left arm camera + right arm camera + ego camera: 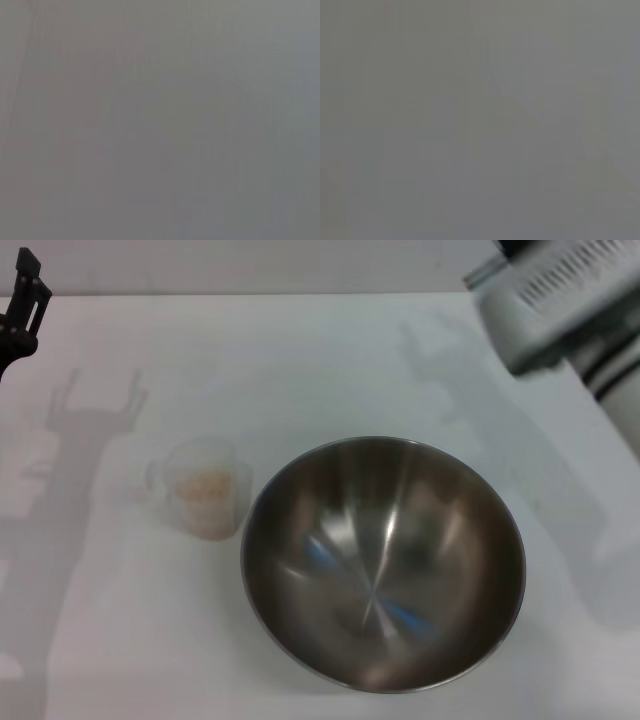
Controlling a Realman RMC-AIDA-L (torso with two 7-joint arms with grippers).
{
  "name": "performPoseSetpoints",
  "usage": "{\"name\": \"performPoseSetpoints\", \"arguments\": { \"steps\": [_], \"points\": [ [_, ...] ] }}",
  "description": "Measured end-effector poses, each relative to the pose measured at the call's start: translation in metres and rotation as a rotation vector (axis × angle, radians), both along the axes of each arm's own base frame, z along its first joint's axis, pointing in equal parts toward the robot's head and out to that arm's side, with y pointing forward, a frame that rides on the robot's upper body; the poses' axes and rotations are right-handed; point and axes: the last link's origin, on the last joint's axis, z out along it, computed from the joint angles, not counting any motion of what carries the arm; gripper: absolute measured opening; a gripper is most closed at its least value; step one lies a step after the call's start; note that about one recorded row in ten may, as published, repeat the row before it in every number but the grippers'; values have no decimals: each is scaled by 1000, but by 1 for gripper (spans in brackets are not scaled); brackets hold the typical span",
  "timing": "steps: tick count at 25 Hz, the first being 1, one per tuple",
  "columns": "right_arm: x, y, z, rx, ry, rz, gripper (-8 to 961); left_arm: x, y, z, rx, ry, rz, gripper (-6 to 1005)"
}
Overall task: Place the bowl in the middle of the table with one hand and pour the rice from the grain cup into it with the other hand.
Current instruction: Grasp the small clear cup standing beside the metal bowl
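Observation:
Next, my left gripper closes on the grain cup's handle [153,477], away from the bowl.
In the head view the large steel bowl [383,562] stands upright and empty on the white table [300,360], right of centre and near the front edge. The clear grain cup [203,487] stands upright just left of the bowl, close to its rim, with pale rice [207,491] inside. My left gripper [22,302] is at the far left back corner, well away from the cup. Only the silver-and-black body of my right arm [560,300] shows at the back right, above and behind the bowl; its gripper is out of view. Both wrist views show only plain grey.
Shadows of both arms fall on the table at the left and right. The table's back edge runs along the top of the head view.

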Motion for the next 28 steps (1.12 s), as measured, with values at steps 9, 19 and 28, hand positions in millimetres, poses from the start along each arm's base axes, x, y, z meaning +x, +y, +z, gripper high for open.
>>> {"name": "performPoseSetpoints", "arguments": {
  "steps": [9,19,28],
  "points": [
    [94,-27,4,-30,535,37,504,-1,-3,-2,-8,-14,1,814],
    [181,-52,30,83,590,-138,505,-10,-47,-16,-54,11,-41,814],
    [197,-51,35,111,558,-202,505,-23,-80,-35,-161,64,-36,814]
  ]
}}
